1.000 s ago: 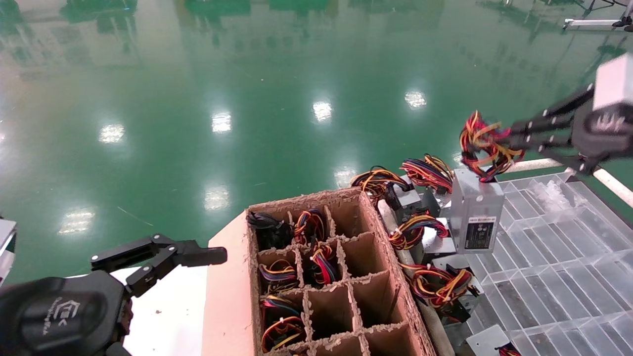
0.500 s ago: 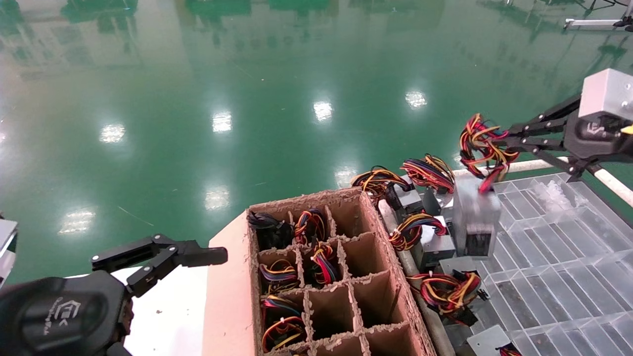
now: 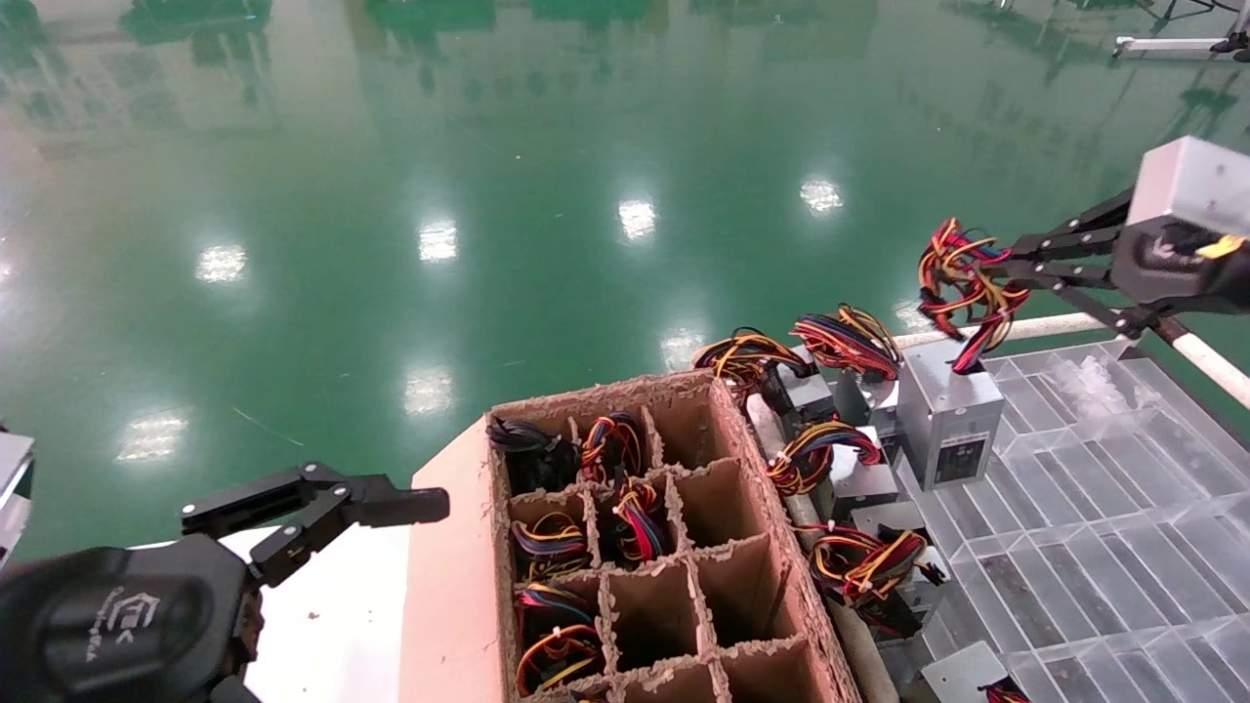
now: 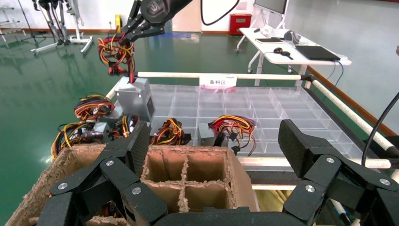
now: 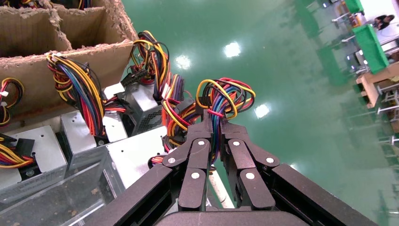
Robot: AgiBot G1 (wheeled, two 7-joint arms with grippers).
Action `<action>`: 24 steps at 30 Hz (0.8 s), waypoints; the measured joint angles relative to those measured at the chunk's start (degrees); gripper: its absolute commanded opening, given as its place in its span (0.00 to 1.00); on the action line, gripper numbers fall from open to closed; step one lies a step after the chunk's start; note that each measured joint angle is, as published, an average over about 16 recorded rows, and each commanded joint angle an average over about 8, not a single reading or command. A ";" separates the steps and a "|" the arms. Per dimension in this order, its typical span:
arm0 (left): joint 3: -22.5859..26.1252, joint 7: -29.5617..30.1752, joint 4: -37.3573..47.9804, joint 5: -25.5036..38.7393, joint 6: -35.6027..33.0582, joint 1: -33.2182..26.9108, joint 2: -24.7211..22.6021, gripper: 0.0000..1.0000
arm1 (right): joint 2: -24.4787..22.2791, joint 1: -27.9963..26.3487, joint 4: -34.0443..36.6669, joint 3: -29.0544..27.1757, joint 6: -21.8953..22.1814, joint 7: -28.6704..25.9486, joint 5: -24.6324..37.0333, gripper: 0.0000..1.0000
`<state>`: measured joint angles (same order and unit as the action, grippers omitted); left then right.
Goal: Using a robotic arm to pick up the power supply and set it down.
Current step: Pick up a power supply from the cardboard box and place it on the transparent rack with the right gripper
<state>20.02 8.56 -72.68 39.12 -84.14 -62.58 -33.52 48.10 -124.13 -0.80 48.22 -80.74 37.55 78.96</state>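
Observation:
Next, my right gripper lets go of the power supply close beside the wired unit (image 3: pixel 937 486) along the edge of the cardboard box.
The power supply (image 3: pixel 947 415), a silver-grey box with a small dark label, hangs upright by its wires over the back left corner of the clear tray (image 3: pixel 1123 508). Its tied bundle of red, yellow and black wires (image 3: pixel 962 283) rises above it. My right gripper (image 3: pixel 1016 268) is shut on that bundle; the right wrist view shows its fingers (image 5: pixel 200 141) pinching the wires (image 5: pixel 226 96) above the box's top (image 5: pixel 136 157). The left wrist view shows the box (image 4: pixel 134 96) from across the tray. My left gripper (image 3: pixel 391 500) sits parked and open at the lower left.
A brown cardboard grid box (image 3: pixel 757 469) stands in front of me, with wired units in several cells. More power supplies (image 3: pixel 840 351) lie between the box and the tray, one nearer (image 3: pixel 869 566). A white rail (image 3: pixel 1211 366) edges the tray.
The power supply hung from the wires and swung. It has now turned and still hangs from the wires above the tray corner. The right wrist shifted slightly. The left arm has not moved.

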 measured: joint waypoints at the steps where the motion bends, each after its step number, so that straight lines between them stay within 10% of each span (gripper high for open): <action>1: 0.00 0.00 0.00 0.00 0.00 0.00 0.00 1.00 | 0.20 0.29 0.15 -0.01 0.28 0.02 -0.02 0.00; 24: 0.02 -0.01 0.00 -0.01 0.01 0.00 0.01 1.00 | 2.56 8.59 2.27 -1.38 4.36 0.21 -1.91 0.00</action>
<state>20.03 8.55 -72.68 39.11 -84.13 -62.58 -33.51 50.66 -115.54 1.47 46.85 -76.38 37.76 77.05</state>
